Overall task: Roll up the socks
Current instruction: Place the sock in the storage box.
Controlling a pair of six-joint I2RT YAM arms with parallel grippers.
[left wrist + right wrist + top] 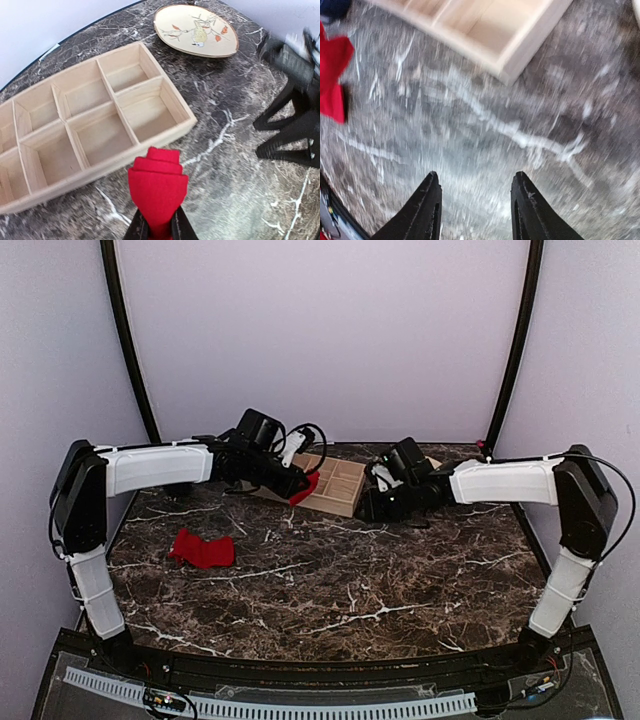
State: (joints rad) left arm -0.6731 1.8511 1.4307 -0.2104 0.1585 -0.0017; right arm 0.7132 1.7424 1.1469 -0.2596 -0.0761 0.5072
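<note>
The robot's left gripper will set the rolled red sock down in the tray's front-row section (318, 488) (103, 136) next to the corner section nearest the right gripper.
A rolled red sock (157, 187) hangs well above the marble, in front of the near wall of the wooden tray (100, 172). My left gripper (159, 222) is shut on its lower end. In the top view this sock (305, 487) sits at the tray's (345, 502) near edge. The second red sock (202, 549) lies loose and crumpled on the table at the left. My right gripper (476, 180) is open and empty, low over bare marble right of the tray (520, 50). The held sock (332, 75) shows at the left edge of the right wrist view.
A decorated oval plate (196, 30) lies to the right of the tray. The right gripper (287, 132) shows as a dark shape to the right of the tray. The tray has several empty compartments. Walls enclose the table on three sides.
</note>
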